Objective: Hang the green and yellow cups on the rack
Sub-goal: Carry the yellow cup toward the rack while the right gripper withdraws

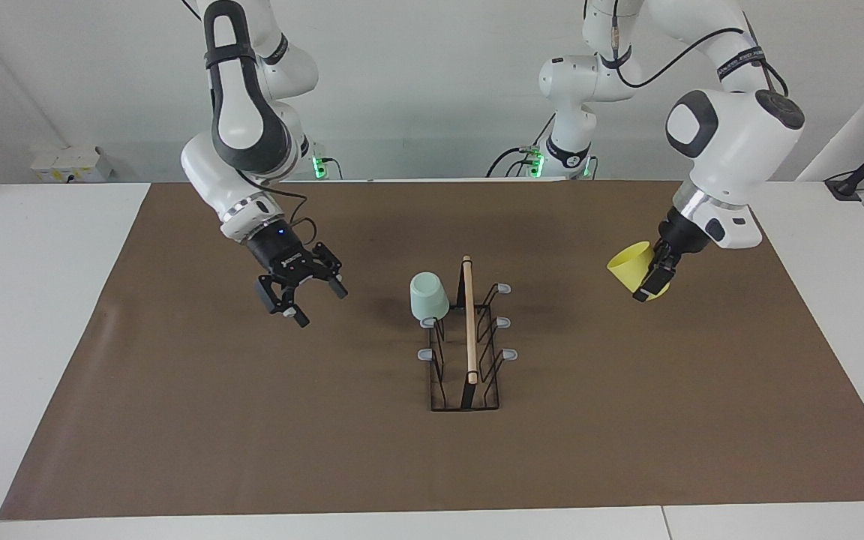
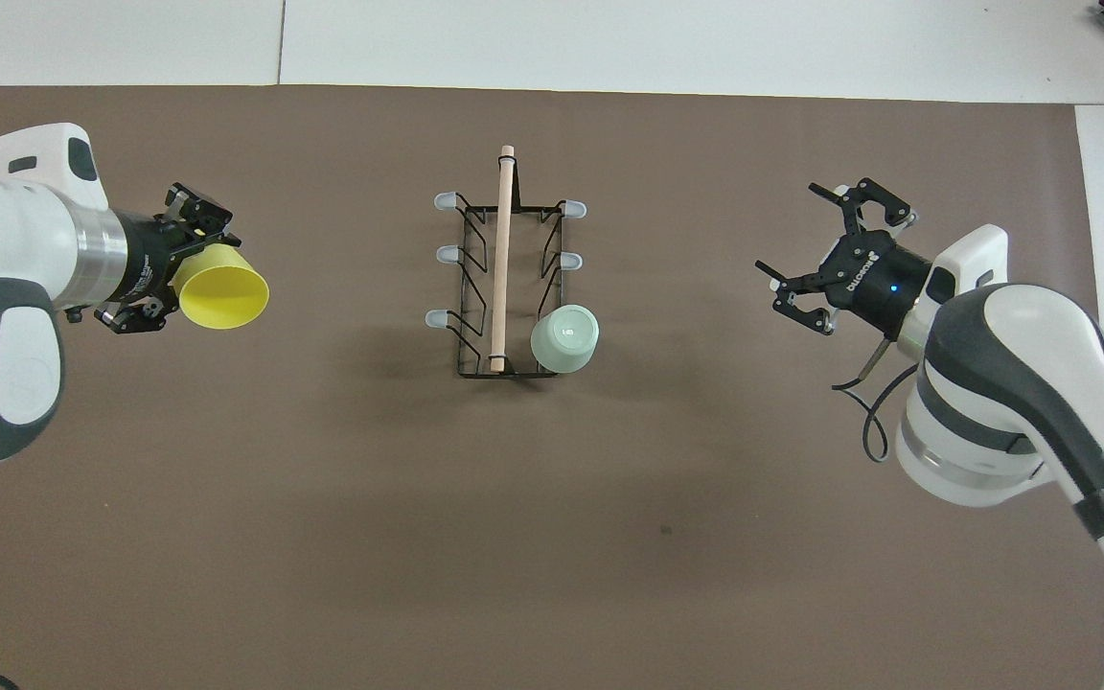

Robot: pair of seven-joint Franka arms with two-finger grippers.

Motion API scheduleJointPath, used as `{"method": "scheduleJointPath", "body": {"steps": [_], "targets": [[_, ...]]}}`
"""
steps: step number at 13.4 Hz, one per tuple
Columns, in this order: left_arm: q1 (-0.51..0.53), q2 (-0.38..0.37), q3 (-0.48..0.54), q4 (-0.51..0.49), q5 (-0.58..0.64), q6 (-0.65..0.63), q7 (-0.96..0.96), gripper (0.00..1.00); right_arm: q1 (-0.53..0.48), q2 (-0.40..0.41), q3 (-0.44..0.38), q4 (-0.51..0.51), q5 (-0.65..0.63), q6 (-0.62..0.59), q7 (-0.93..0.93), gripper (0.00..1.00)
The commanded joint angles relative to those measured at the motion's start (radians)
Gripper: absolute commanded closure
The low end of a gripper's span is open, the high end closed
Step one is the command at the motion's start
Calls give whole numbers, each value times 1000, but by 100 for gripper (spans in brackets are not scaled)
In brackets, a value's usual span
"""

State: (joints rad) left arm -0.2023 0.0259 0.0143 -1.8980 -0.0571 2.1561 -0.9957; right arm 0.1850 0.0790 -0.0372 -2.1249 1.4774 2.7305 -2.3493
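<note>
Next, I release the yellow cup, now held tilted above the mat, from my left gripper on the rack's bare peg (image 2: 442,328) opposite the mint green cup.
The black wire rack (image 1: 466,375) (image 2: 504,287) with its wooden rod stands mid-mat. The mint green cup (image 1: 428,297) (image 2: 565,337) hangs upside down on the prong nearest the robots, on the side toward the right arm's end. My left gripper (image 1: 652,281) (image 2: 164,264) is shut on the yellow cup (image 1: 631,266) (image 2: 221,297), held tilted in the air above the mat toward the left arm's end, apart from the rack. My right gripper (image 1: 298,292) (image 2: 835,259) is open and empty, above the mat toward the right arm's end.
A brown mat (image 1: 252,420) covers the white table (image 1: 34,300). The rack's other five grey-tipped prongs, such as this one (image 1: 504,288), are bare. A small white box (image 1: 72,163) sits at the table's edge near the right arm's base.
</note>
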Motion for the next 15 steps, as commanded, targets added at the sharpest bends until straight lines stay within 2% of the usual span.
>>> {"method": "scheduleJointPath", "body": {"steps": [1, 3, 6, 9, 11, 13, 15], "targets": [[-100, -24, 13, -26, 208, 25, -102, 100, -73, 33, 8, 40, -197, 11, 44, 0], [-167, -26, 12, -29, 369, 36, -127, 100, -113, 38, 8, 75, -381, 2, 64, 0], [-259, -34, 12, -38, 593, 54, -205, 100, -137, 38, 7, 86, -576, -3, 232, 0], [-324, -43, 12, -85, 790, 146, -306, 100, -148, 27, 3, 85, -744, -26, 489, 0], [-354, -34, 10, -105, 993, 154, -449, 100, -173, 24, -3, 83, -857, -70, 695, 0], [-387, -17, 10, -122, 1190, 177, -614, 100, -177, 5, -6, 89, -1062, -116, 888, 0], [-407, -9, 9, -130, 1275, 171, -743, 100, -183, -25, -6, 100, -1285, -191, 1129, 0]]}}
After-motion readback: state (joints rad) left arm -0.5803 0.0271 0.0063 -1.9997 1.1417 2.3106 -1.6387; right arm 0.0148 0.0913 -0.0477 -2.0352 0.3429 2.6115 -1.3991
